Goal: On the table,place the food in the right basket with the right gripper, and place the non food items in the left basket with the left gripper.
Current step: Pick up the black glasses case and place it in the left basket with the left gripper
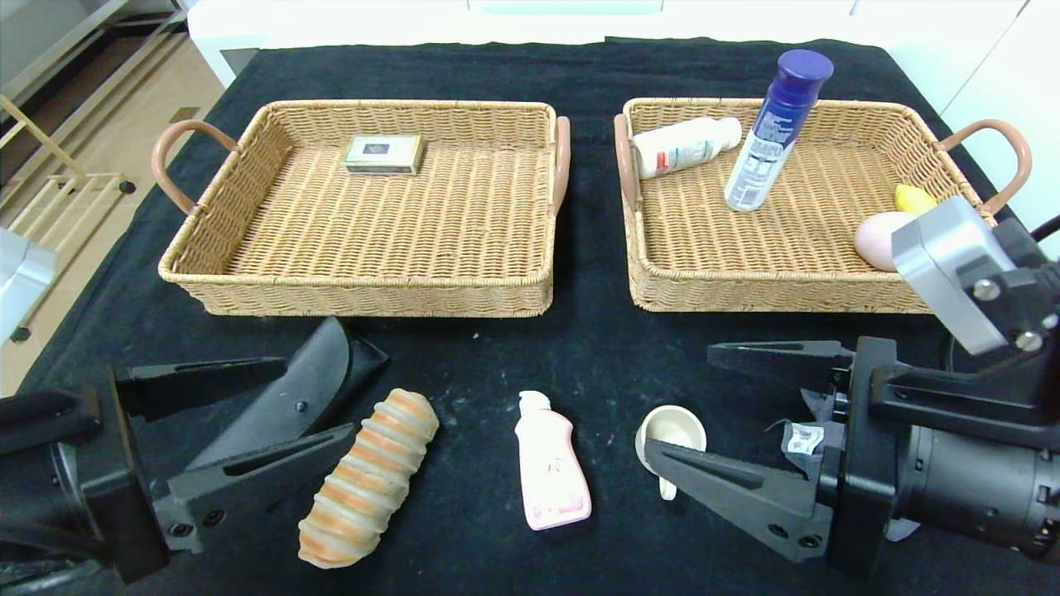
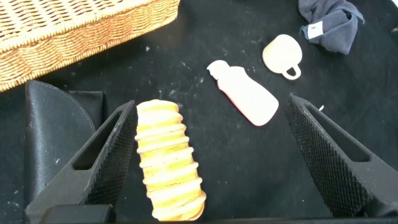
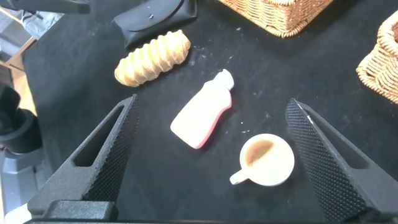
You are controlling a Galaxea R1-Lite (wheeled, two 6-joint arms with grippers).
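Observation:
The middle of the black case [image 1: 288, 408] [image 2: 57, 157] is beside its round snap. I move my left gripper there next and close it on that spot.
My left gripper [image 1: 319, 401] hangs open above the table's front left, over a black case [image 1: 290, 397] and beside a ridged orange bread roll [image 1: 370, 478]. In the left wrist view the roll [image 2: 168, 162] lies just inside one finger of the open left gripper [image 2: 211, 106]. My right gripper [image 1: 681, 401] is open at the front right, above a cream cup [image 1: 671, 434]. In the right wrist view the cup [image 3: 267, 160] and a pink bottle [image 3: 202, 112] lie between the spread fingers of the right gripper [image 3: 211, 102]. A grey cloth [image 1: 807, 430] lies behind the right gripper.
The left basket [image 1: 356, 294] holds a small box [image 1: 383, 154]. The right basket [image 1: 745, 290] holds a lying white bottle [image 1: 686, 146], a blue-capped spray can [image 1: 774, 132], a yellow item [image 1: 913, 199] and a pink egg shape [image 1: 879, 240]. Black cloth covers the table.

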